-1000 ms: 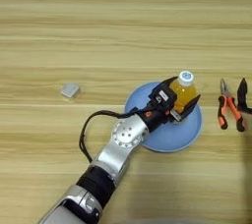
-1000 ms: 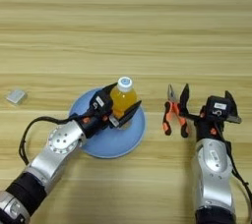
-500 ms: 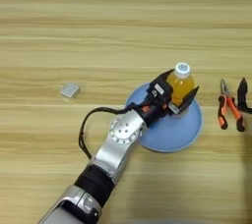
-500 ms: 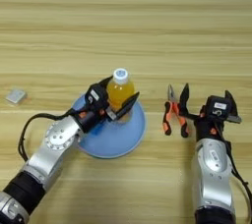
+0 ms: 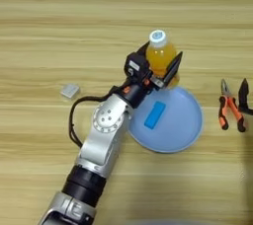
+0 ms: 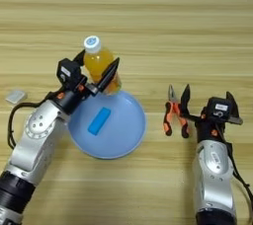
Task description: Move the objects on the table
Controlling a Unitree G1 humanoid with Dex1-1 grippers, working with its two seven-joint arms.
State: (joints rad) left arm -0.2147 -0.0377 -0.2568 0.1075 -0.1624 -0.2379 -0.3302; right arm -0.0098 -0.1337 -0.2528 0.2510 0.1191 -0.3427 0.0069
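Next, my left gripper sets the orange-drink bottle down on the table (image 5: 108, 89) between the pale grey square block and the light-blue plate. The bottle is now upright just past the plate.
My left gripper (image 5: 159, 67) is shut on the orange-drink bottle (image 5: 159, 51), one black finger on each side of it. The bottle is upright with its white cap up, just past the far rim of the light-blue plate (image 5: 184, 131). Whether its base touches the table (image 5: 59, 17) cannot be told. A small blue flat bar (image 5: 154, 114) lies on the plate. The pale grey square block (image 5: 70, 90) lies on the table to the left of my left arm. My right gripper (image 6: 208, 96) is parked at the right with its fingers spread and nothing between them.
Orange-handled pliers (image 6: 173, 113) lie on the table between the plate and my right gripper, close to its left finger. My left forearm (image 5: 106, 130) runs from the bottom left up to the plate's left rim.
My left gripper has carried the bottle from over the plate's middle to the left and farther away, past the far rim. The blue bar on the plate now shows. The right arm has not moved.
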